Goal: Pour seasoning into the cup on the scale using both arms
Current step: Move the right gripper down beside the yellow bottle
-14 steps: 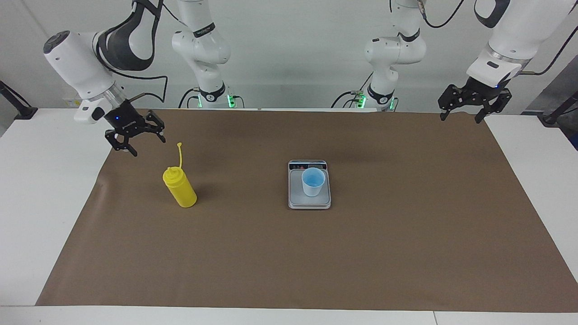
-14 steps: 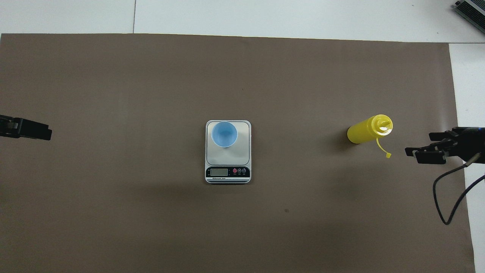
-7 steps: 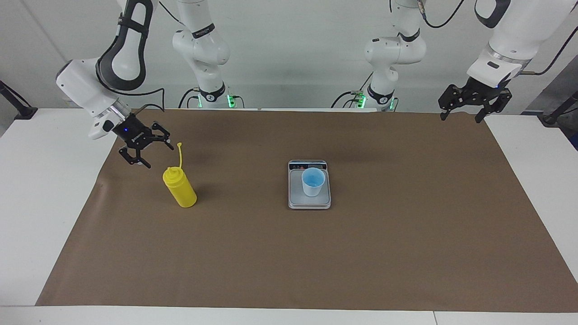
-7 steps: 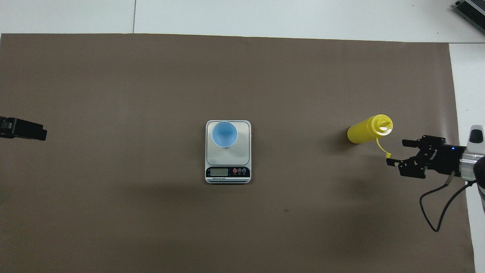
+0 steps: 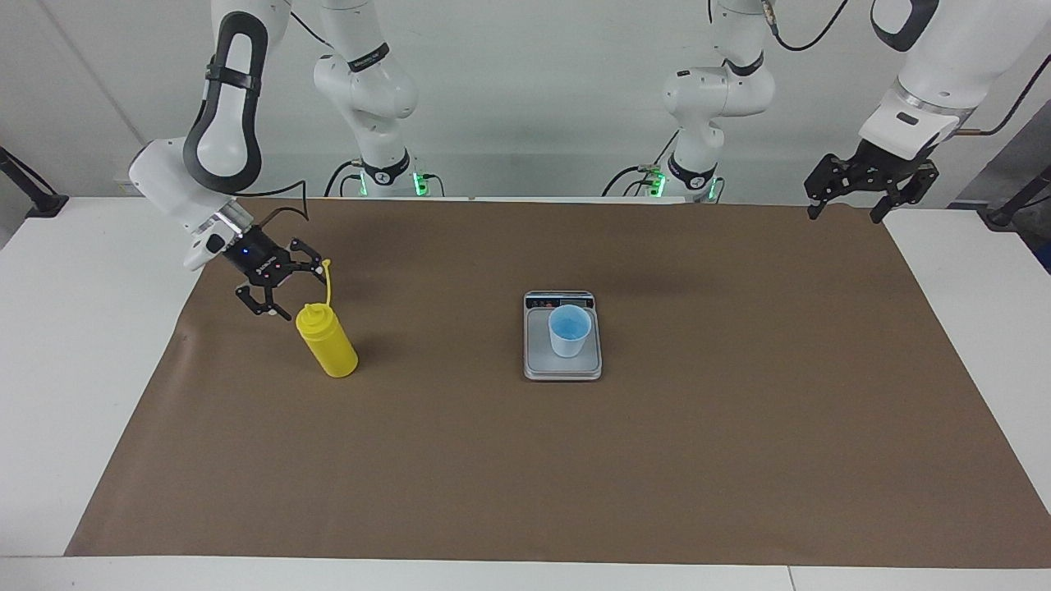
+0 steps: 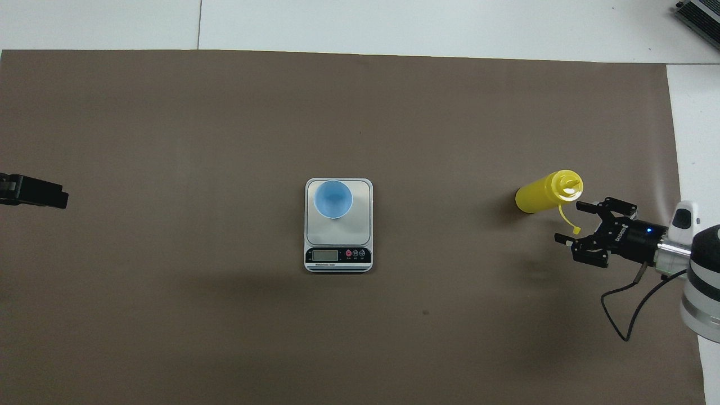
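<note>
Next, my right gripper should go to the yellow squeeze bottle's body (image 6: 544,193), below its cap and strip, and close there.
The seasoning, a yellow squeeze bottle (image 5: 328,345) (image 6: 540,193), stands upright on the brown mat toward the right arm's end, its tethered cap strip (image 5: 329,283) sticking up. My right gripper (image 5: 289,289) (image 6: 568,222) hangs open close beside the bottle's cap, with the strip right by its fingertips; it holds nothing. The light-blue cup (image 5: 569,330) (image 6: 333,198) stands on the scale (image 5: 562,369) (image 6: 337,236) at the mat's middle. My left gripper (image 5: 846,209) (image 6: 34,192) waits open and raised over the mat's corner at the left arm's end.
A brown mat (image 5: 657,460) covers most of the white table (image 5: 74,345). The scale's display strip (image 6: 337,256) faces the robots. A black cable (image 6: 635,315) trails from the right gripper's wrist.
My right gripper has come down and in toward the bottle's cap, ending beside the tether strip. The left gripper has drifted slightly outward. Bottle, cup and scale have not moved.
</note>
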